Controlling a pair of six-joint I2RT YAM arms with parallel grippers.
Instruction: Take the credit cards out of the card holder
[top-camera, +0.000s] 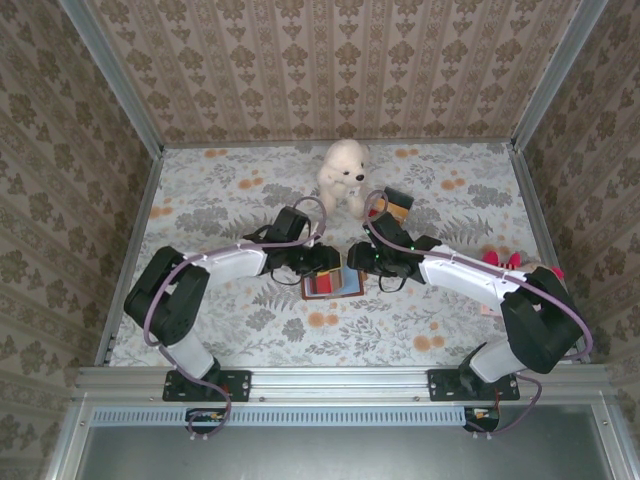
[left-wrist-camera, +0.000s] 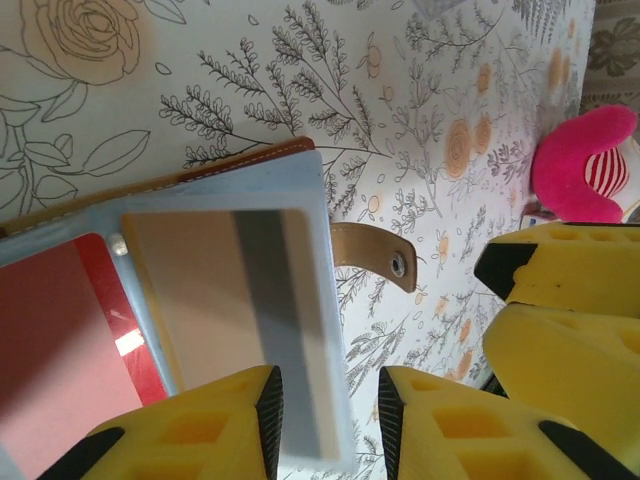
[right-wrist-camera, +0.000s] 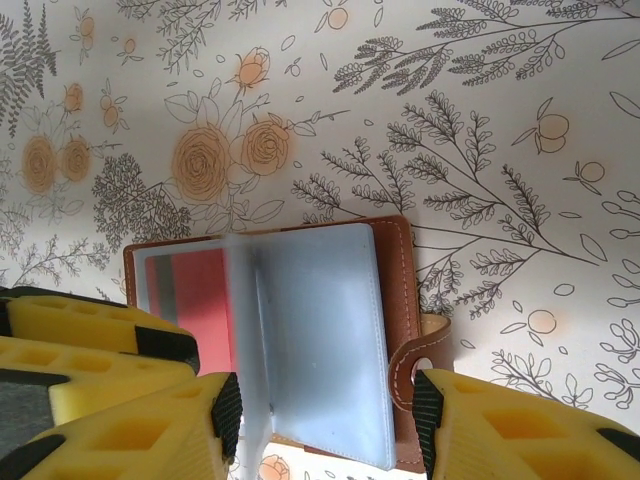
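Note:
The tan card's sleeve page stands upright, so next my right gripper presses that page flat before my left gripper takes the tan card (left-wrist-camera: 150, 285) next to the spine.
The card holder (top-camera: 335, 283) lies open on the floral table between both grippers, brown leather with light-blue sleeves (right-wrist-camera: 320, 340). A red credit card (right-wrist-camera: 200, 295) sits in its left sleeve. In the left wrist view a tan card with a dark stripe (left-wrist-camera: 225, 310) shows in a sleeve page beside the red card (left-wrist-camera: 60, 340). My left gripper (left-wrist-camera: 327, 420) is open, with that page's edge between its fingers and a gap on the right side. My right gripper (right-wrist-camera: 328, 420) is open, straddling the holder's right half near the snap strap (right-wrist-camera: 425, 345). One sleeve page (right-wrist-camera: 245, 340) stands upright.
A white plush bear (top-camera: 342, 175) and a clear striped box (top-camera: 398, 205) stand just behind the grippers. A pink toy (left-wrist-camera: 585, 160) lies at the right near the wall. The two grippers nearly touch over the holder. Patterned walls close in the table.

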